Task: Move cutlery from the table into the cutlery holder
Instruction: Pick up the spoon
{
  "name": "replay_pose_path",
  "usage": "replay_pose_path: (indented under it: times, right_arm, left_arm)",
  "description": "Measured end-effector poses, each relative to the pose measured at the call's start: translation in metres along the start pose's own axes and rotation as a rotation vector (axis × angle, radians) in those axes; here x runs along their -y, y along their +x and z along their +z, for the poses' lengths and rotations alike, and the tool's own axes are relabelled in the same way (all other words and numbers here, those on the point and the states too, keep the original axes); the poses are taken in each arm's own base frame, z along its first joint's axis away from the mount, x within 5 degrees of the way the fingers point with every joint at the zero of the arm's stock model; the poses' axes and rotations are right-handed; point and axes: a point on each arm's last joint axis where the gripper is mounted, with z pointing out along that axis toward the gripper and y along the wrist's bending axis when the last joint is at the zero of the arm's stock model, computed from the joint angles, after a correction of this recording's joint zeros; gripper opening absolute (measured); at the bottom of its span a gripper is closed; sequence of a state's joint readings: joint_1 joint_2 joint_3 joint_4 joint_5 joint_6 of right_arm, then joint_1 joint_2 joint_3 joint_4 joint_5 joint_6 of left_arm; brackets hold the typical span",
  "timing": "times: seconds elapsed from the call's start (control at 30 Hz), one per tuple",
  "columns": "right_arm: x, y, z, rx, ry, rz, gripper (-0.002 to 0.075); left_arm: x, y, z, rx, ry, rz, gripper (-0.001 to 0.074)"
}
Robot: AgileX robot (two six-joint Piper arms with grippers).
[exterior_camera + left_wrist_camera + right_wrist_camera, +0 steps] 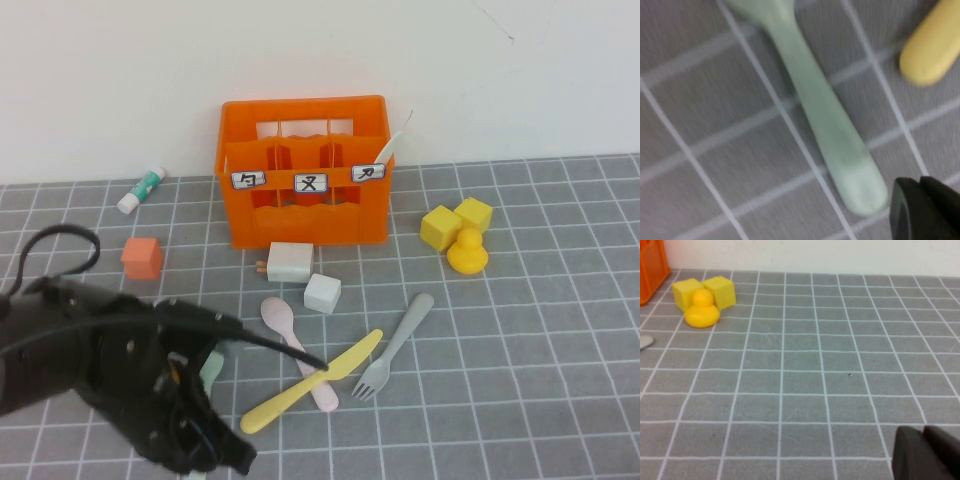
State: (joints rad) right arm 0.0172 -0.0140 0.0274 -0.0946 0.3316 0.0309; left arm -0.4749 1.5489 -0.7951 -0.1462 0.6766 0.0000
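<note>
Next, I open my left gripper, which is closed beside the handle end of the mint-green spoon, and grab the spoon farther up its handle (pixel 824 116).
My left gripper (pixel 923 212) is shut and empty, low over the table (pixel 520 400), just beside the handle end of the mint-green spoon (pixel 826 122). In the high view my left arm (pixel 130 390) covers most of that spoon (pixel 213 376). The pink spoon (pixel 292 342), the yellow knife (pixel 310 383) lying across it, and the grey fork (pixel 396 345) lie mid-table. The orange cutlery holder (pixel 305 170) stands at the back, with the white knife (pixel 396 145) leaning in its right compartment. My right gripper (pixel 927 456) is shut with nothing in it, above bare tiles, and does not show in the high view.
Two white blocks (pixel 290 262) (pixel 322 293) sit in front of the holder. An orange cube (pixel 141 257) and a white-and-green tube (pixel 141 190) are at the left. Two yellow blocks (pixel 456 221) and a yellow duck (pixel 467 251) stand at the right.
</note>
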Motion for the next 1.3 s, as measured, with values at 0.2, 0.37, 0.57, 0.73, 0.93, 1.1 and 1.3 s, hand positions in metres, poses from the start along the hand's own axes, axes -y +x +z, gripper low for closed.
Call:
replay_pose_path:
  times: [0.2, 0.37, 0.57, 0.73, 0.93, 1.1, 1.3]
  right_arm:
    - [0.000, 0.000, 0.000, 0.000, 0.000, 0.000, 0.0029]
    - [0.000, 0.000, 0.000, 0.000, 0.000, 0.000, 0.0029]
    - [0.000, 0.000, 0.000, 0.000, 0.000, 0.000, 0.0029]
    - [0.000, 0.000, 0.000, 0.000, 0.000, 0.000, 0.0029]
    - [0.000, 0.000, 0.000, 0.000, 0.000, 0.000, 0.0029]
    - [0.000, 0.000, 0.000, 0.000, 0.000, 0.000, 0.0029]
    - [0.000, 0.000, 0.000, 0.000, 0.000, 0.000, 0.0029]
  left_arm:
    - [-0.011, 0.013, 0.011, -0.004, -0.108, -0.138, 0.0000]
    - [-0.014, 0.008, 0.013, 0.086, -0.125, -0.215, 0.0000]
    - [-0.012, 0.000, 0.012, 0.171, -0.086, -0.250, 0.0011]
    - [-0.011, -0.003, 0.012, 0.209, -0.067, -0.271, 0.0167]
    - [-0.010, -0.007, 0.011, 0.248, -0.052, -0.282, 0.0377]
    - [-0.010, -0.011, 0.015, 0.226, -0.061, -0.281, 0.0398]
    - [-0.012, -0.016, 0.033, 0.092, -0.103, -0.283, 0.0399]
